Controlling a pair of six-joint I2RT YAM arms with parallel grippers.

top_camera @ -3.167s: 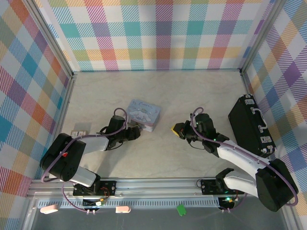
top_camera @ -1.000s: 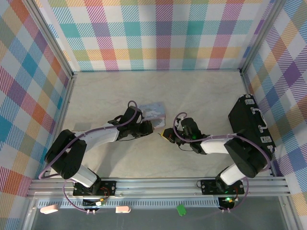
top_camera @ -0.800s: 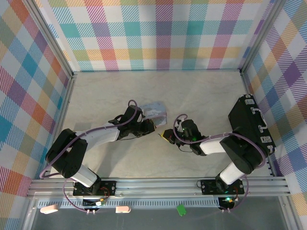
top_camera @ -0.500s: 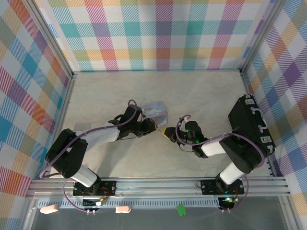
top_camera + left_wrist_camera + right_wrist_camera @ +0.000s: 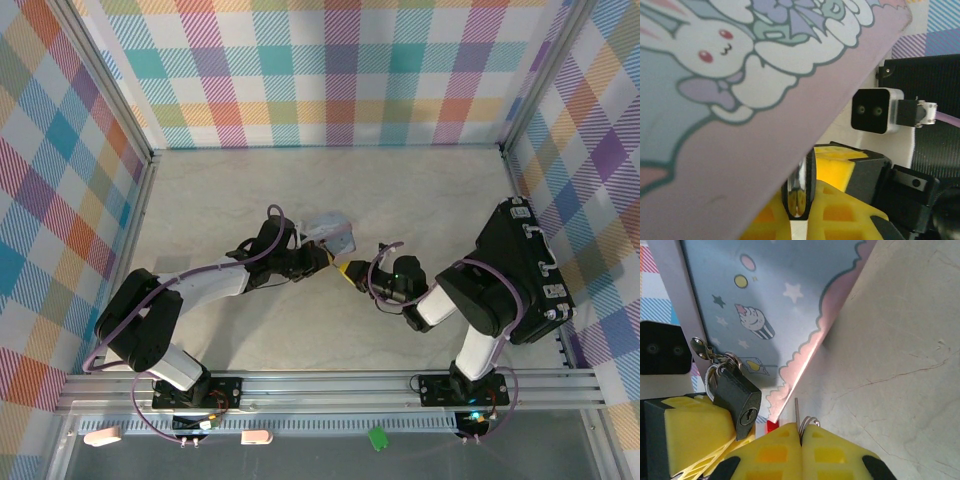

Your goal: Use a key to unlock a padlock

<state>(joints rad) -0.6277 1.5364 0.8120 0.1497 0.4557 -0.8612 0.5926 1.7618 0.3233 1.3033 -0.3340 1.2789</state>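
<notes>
My left gripper will open, as the tin tilts up and the padlock slants beside the key, let the tin settle flat, then grasp the padlock's body [image 5: 737, 396].
The small dark padlock [image 5: 735, 392] hangs by its pale shackle from the clasp of a pale-blue cartoon tin [image 5: 775, 295], its keyhole turned toward my right wrist camera. My left gripper [image 5: 322, 262] is shut on the padlock [image 5: 800, 187], which sits between its yellow fingers [image 5: 840, 215] under the tin's edge. My right gripper [image 5: 801, 432] is shut on the key [image 5: 796, 412]. The thin grey blade and a wire ring stick out of its fingertips. The blade's tip stands a short way right of the keyhole, not touching. In the top view my right gripper [image 5: 350, 270] faces the left one almost tip to tip.
The tin [image 5: 328, 228] is tilted up off the pale marble table [image 5: 400, 190] just behind both grippers. A big black case [image 5: 520, 265] lies at the right wall. Plaid walls enclose the table on three sides.
My right gripper has moved down and left with the key, closing on the left gripper. The left gripper shifted slightly right with the padlock, and the tin tilted further.
</notes>
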